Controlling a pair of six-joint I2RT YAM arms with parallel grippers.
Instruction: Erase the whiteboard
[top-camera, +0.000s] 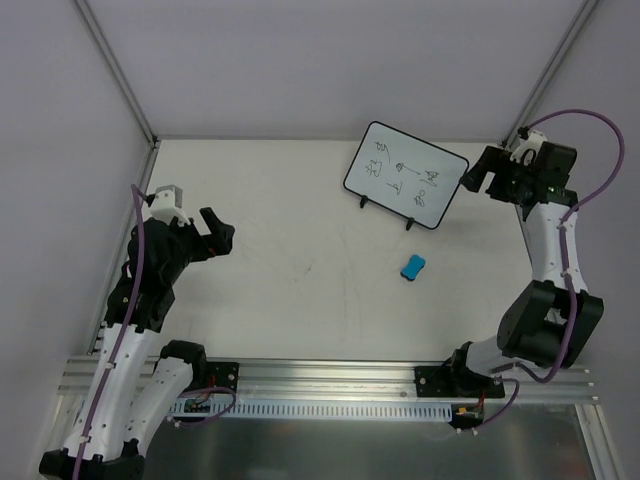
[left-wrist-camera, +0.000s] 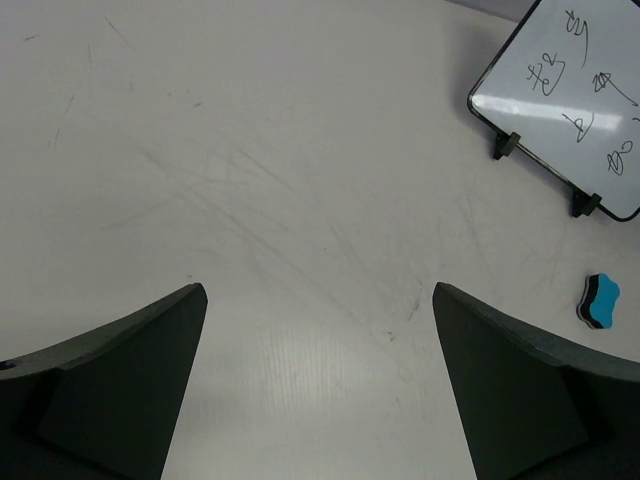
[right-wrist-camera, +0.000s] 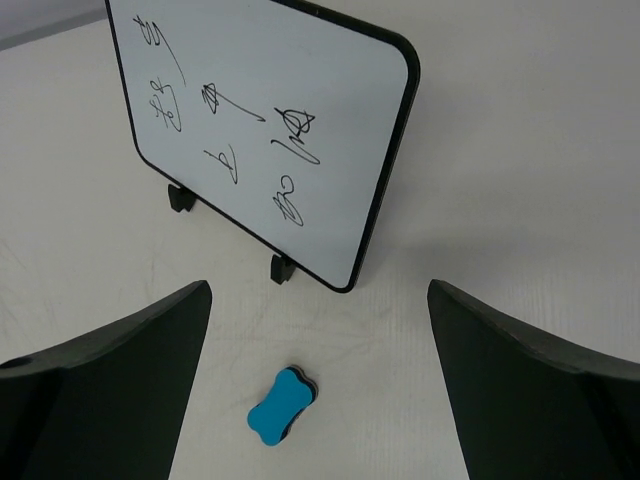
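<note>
My right gripper needs to close on the whiteboard's nearest side edge (top-camera: 464, 172) (right-wrist-camera: 404, 105), a little below its top corner, so that it holds the whiteboard steady for erasing.
The whiteboard (top-camera: 405, 174) stands tilted on two black feet at the back right of the table, with several dark scribbles on it. It also shows in the left wrist view (left-wrist-camera: 572, 92) and the right wrist view (right-wrist-camera: 262, 130). A small blue eraser (top-camera: 413, 267) lies on the table in front of the board; it also shows in the right wrist view (right-wrist-camera: 282, 405) and the left wrist view (left-wrist-camera: 598, 300). My right gripper (top-camera: 478, 177) is open and empty, just right of the board. My left gripper (top-camera: 218, 235) is open and empty at the far left.
The white table (top-camera: 300, 290) bears faint scuff marks. Grey walls and slanted metal posts (top-camera: 118, 75) close in the back and sides. An aluminium rail (top-camera: 330, 378) runs along the near edge.
</note>
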